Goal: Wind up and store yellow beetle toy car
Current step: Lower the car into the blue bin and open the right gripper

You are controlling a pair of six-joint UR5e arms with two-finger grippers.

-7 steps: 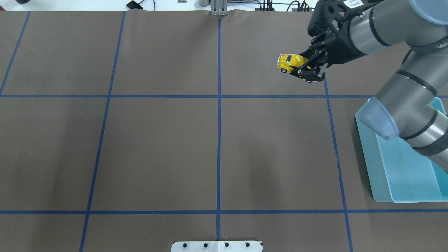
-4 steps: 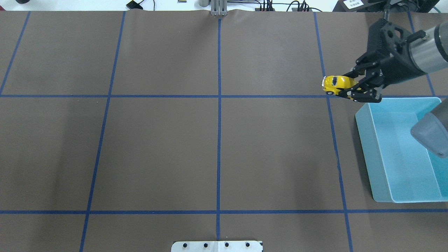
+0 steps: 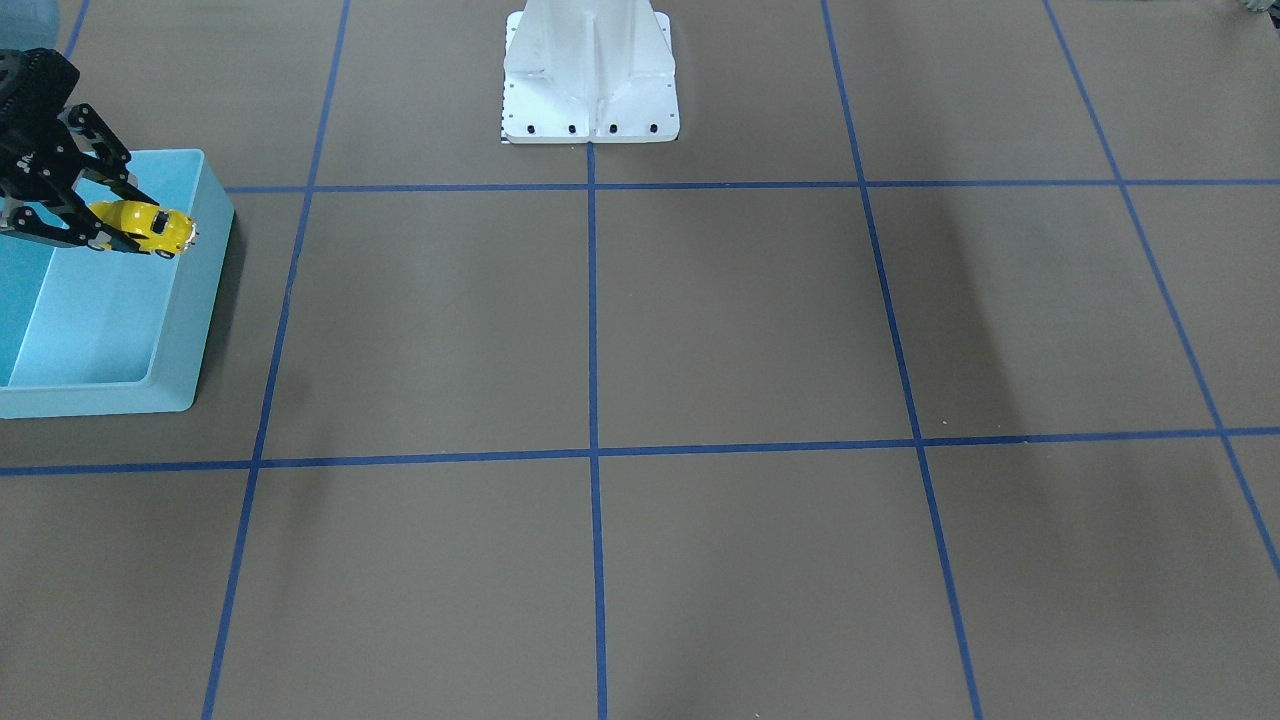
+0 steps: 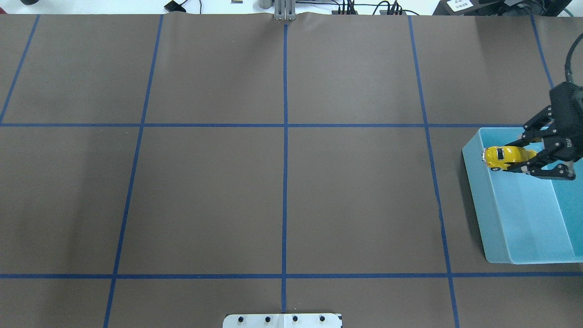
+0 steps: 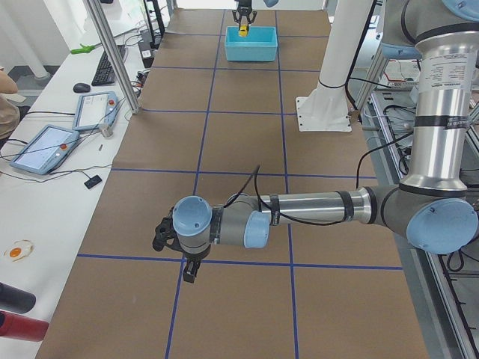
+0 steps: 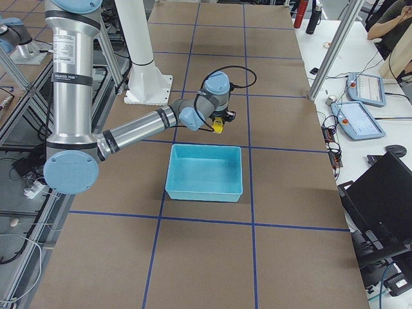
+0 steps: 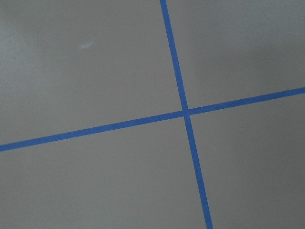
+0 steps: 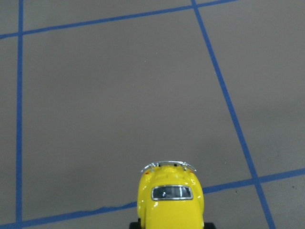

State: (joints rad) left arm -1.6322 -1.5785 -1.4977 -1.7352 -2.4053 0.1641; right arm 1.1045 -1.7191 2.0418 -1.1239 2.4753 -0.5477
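Note:
My right gripper is going to release the toy car on the bin's bottom, near the bin's side (image 3: 130,299) facing the table's middle.
The yellow beetle toy car (image 4: 500,156) is clamped between the fingers of my right gripper (image 4: 513,158), which is shut on its rear half. The car hangs in the air over the far left corner of the light blue bin (image 4: 474,200), nose pointing left. It also shows in the front-facing view (image 3: 148,225), in the right side view (image 6: 218,125) and at the bottom of the right wrist view (image 8: 171,200). My left gripper (image 5: 179,258) shows only in the left side view, high over the table; I cannot tell whether it is open or shut.
The bin (image 3: 190,300) stands at the table's right end and holds nothing that I can see. The brown table carries a blue tape grid (image 4: 285,125). The robot's white base (image 3: 590,80) stands at the near edge. The left wrist view shows only a tape crossing (image 7: 185,113).
My right gripper has carried the car from the far part of the table toward the near right, to over the bin's corner. Its grip has stayed shut.

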